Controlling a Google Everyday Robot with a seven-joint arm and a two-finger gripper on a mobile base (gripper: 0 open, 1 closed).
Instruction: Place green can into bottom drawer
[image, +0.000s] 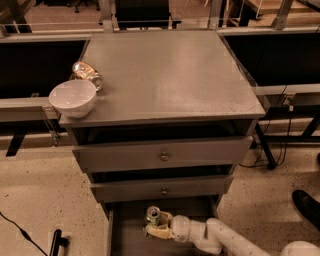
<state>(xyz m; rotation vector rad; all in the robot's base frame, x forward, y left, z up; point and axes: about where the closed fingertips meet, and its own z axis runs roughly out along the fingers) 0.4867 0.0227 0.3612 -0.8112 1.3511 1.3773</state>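
Observation:
Next, I should lower the green can, now still held above the bottom drawer, and release it on the bottom drawer's grey bottom near the back (145, 228), toward the white bowl's side.
The green can (152, 215) is held upright with its silver top showing, above the pulled-out bottom drawer (125, 235) near its back, below the middle drawer front in the view. My gripper (156, 226) reaches in from the lower right. Its pale fingers (159, 232) are closed around the can's lower body. I cannot tell whether the can rests on the drawer floor or hangs above it. The drawer's grey floor shows to the left of the can.
A white bowl (73, 97) sits at the left front corner of the cabinet top (170, 75), with a gold-brown can (87, 74) lying behind it. The two upper drawers (164, 156) stand slightly open. A dark shoe (306, 205) is on the floor at right.

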